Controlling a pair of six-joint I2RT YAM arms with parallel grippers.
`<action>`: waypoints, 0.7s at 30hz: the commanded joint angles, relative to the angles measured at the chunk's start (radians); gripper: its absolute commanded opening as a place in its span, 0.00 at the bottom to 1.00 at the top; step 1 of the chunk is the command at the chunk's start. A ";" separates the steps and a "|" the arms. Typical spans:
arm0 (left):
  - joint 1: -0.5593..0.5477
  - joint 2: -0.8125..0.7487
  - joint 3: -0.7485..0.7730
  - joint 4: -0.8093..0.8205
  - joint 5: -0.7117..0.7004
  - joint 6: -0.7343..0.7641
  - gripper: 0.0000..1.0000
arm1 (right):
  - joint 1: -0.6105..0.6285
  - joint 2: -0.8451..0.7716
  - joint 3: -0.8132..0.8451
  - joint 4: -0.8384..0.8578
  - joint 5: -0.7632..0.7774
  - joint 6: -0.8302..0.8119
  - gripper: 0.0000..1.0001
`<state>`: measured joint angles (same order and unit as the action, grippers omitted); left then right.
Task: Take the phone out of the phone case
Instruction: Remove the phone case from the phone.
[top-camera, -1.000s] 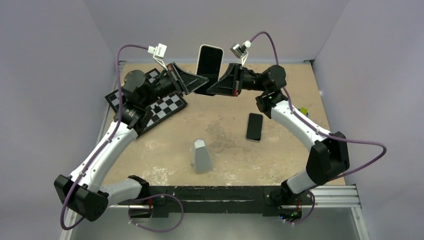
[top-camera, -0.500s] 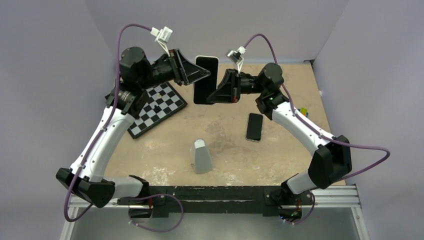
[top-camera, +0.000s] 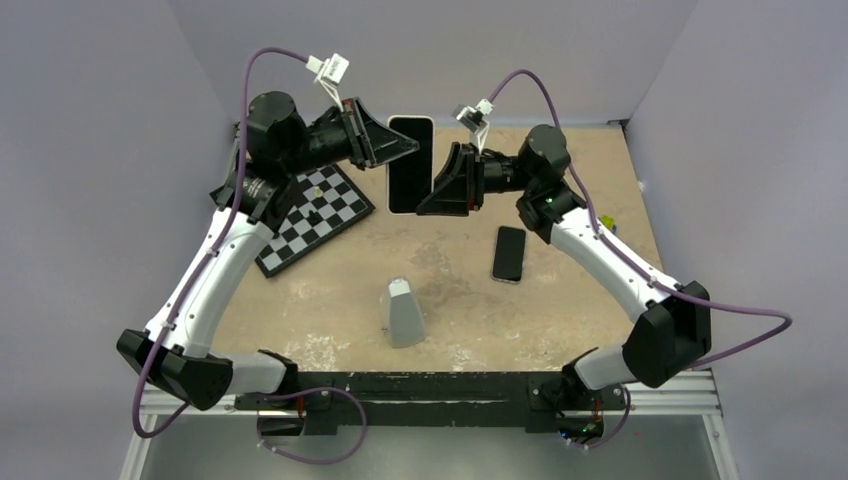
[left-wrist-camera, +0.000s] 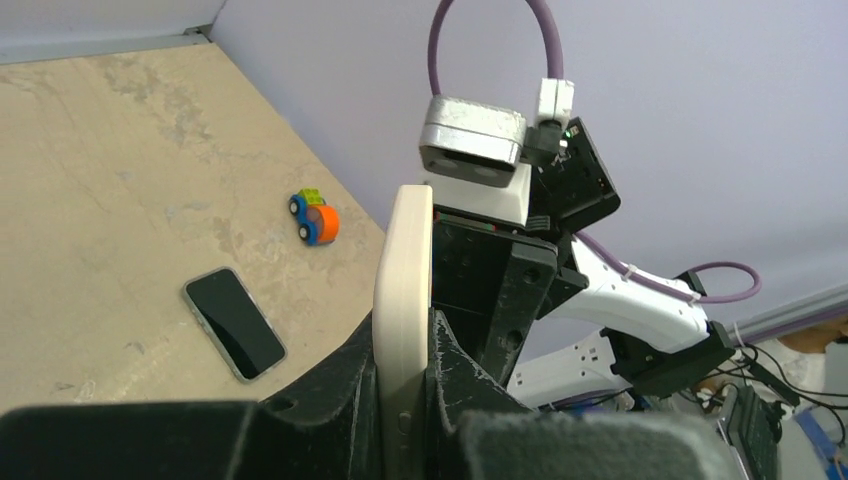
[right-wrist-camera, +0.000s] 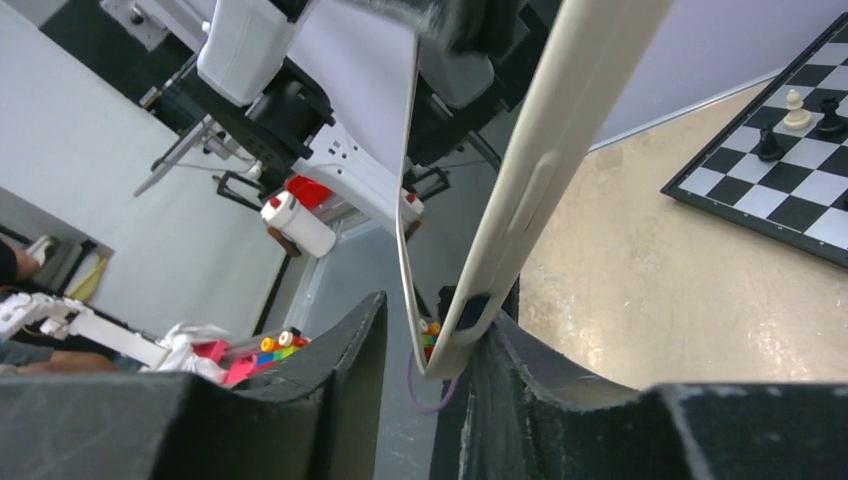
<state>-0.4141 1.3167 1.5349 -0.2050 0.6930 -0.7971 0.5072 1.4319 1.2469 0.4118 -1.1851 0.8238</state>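
Observation:
The robot's right gripper meets the phone case at a slant at its lower corner, so it should open, back away and grip the case squarely by its side edge (top-camera: 433, 154).
The phone (top-camera: 410, 168), black screen toward the camera, sits in the phone case, whose pale rim (top-camera: 411, 119) frames it. It is held upright in the air above the far middle of the table. My left gripper (top-camera: 404, 150) is shut on its left edge; in the left wrist view both fingers press the whitish rim (left-wrist-camera: 403, 290) at my left gripper (left-wrist-camera: 404, 345). My right gripper (top-camera: 433, 196) is open round the lower right corner. In the right wrist view my right gripper (right-wrist-camera: 428, 325) has the case corner (right-wrist-camera: 455, 345) against the right finger, with a gap to the left finger.
Another black phone (top-camera: 509, 253) lies flat right of centre, also in the left wrist view (left-wrist-camera: 234, 322). A grey tapered block (top-camera: 405, 312) stands near the middle. A chessboard (top-camera: 312, 215) with pieces lies at the left. A small toy car (left-wrist-camera: 315, 218) sits near the right wall.
The cased phone has come lower and straightened from a tilt to upright. The left arm rose and swung in with it. The right gripper shifted slightly down at the phone's lower corner.

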 joint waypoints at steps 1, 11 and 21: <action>0.028 -0.050 0.010 0.070 -0.038 -0.072 0.00 | 0.006 -0.034 -0.044 0.164 -0.028 0.043 0.41; 0.040 -0.046 -0.043 0.190 0.062 -0.190 0.00 | 0.006 -0.029 -0.055 0.315 -0.075 0.107 0.40; 0.048 -0.050 -0.058 0.249 0.123 -0.306 0.00 | 0.013 -0.037 -0.096 0.479 -0.083 0.115 0.00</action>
<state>-0.3801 1.2972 1.4746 -0.0341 0.7959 -0.9592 0.5106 1.4326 1.1599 0.7540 -1.2499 1.0050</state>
